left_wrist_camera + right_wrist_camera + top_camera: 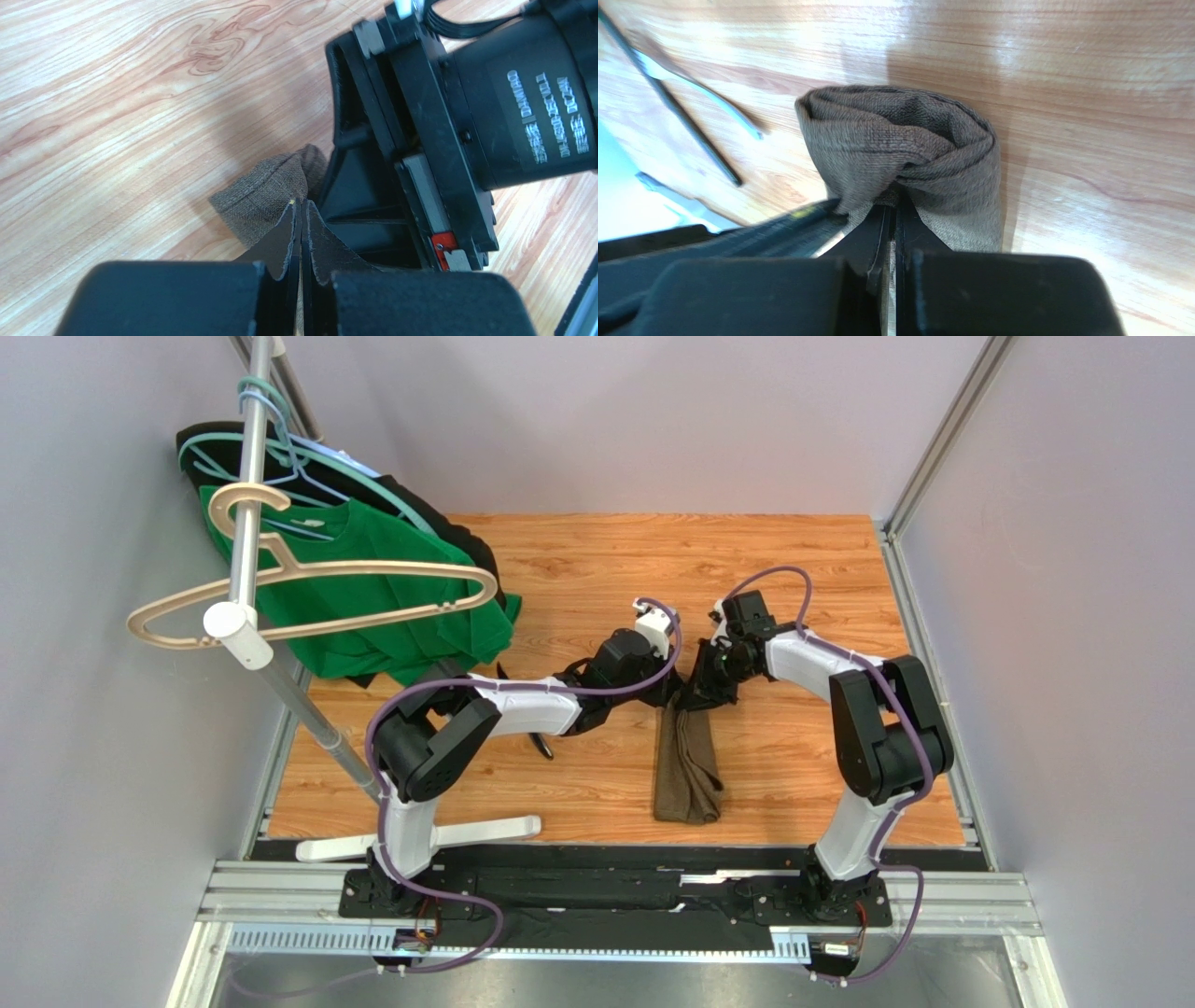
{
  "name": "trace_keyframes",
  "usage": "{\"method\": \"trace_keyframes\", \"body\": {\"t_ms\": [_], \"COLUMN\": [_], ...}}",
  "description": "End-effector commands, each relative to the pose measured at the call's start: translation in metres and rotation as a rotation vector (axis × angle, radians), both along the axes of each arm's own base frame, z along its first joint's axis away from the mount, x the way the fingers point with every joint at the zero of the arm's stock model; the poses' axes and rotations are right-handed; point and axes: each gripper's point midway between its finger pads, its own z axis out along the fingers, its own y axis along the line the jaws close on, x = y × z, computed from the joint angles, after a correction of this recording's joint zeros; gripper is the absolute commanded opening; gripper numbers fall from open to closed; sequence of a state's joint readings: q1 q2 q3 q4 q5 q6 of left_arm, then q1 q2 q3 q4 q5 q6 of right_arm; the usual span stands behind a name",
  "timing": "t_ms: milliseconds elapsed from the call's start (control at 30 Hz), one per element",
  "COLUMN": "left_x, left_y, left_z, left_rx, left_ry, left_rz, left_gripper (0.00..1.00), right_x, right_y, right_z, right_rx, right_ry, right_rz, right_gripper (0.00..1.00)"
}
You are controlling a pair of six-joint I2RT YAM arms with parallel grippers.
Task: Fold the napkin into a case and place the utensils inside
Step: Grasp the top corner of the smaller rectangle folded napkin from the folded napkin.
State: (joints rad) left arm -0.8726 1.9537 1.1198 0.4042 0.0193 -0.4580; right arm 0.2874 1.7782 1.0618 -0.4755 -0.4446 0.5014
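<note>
Both my grippers crowd the napkin's bunched far end, so next I open my left gripper and pinch the napkin's long edge (pixel 661 734) while my right gripper steadies that end of the napkin.
The olive-brown napkin (pixel 687 763) lies as a narrow long strip on the wooden table (pixel 589 574), with its far end lifted. My left gripper (pixel 672 688) is shut on that end; in the left wrist view its tips (pixel 303 207) pinch a cloth corner (pixel 261 197). My right gripper (pixel 706 685) is shut on the same end just beside it; in the right wrist view its tips (pixel 897 201) hold a rolled bunch of napkin (pixel 906 143). Slim utensils (pixel 689 122) lie on the wood to the left in that view. In the top view they are mostly hidden under my left arm.
A clothes rack (pixel 281 637) stands at the left with a green shirt (pixel 393 588), a beige plastic hanger (pixel 330 599) and a black garment (pixel 474 549). Its white foot (pixel 463 832) lies near my left arm's base. Grey walls close in on both sides.
</note>
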Motion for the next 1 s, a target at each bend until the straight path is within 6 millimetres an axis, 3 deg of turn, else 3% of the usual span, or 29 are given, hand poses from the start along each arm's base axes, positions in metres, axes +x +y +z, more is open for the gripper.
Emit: {"method": "trace_keyframes", "body": {"t_ms": [0,167,300,467,700,967], "left_x": [-0.003,-0.007,-0.009,-0.011,-0.014,-0.016], "left_y": [-0.011,-0.007,-0.007,-0.008,-0.001,0.004], "left_z": [0.027,0.025,0.018,0.007,-0.005,-0.014], "left_rx": [-0.076,-0.071,-0.066,-0.051,-0.022,0.028], "left_ry": [-0.038,-0.034,-0.019,0.009,0.022,0.051], "left_rz": [-0.026,-0.024,-0.02,-0.026,-0.014,-0.018], "left_gripper": [0.0,0.0,0.0,0.0,0.0,0.0], "right_x": [0.016,0.023,0.039,0.044,0.055,0.053], "right_y": [0.018,0.018,0.023,0.019,0.026,0.012], "right_z": [0.025,0.015,0.023,0.011,0.039,-0.002], "right_rx": [0.11,0.203,0.339,0.351,0.465,0.378], "right_ry": [0.019,0.112,0.098,0.085,0.002,0.089], "right_rz": [-0.066,-0.201,-0.337,-0.403,-0.433,-0.49], "right_gripper": [0.0,0.0,0.0,0.0,0.0,0.0]}}
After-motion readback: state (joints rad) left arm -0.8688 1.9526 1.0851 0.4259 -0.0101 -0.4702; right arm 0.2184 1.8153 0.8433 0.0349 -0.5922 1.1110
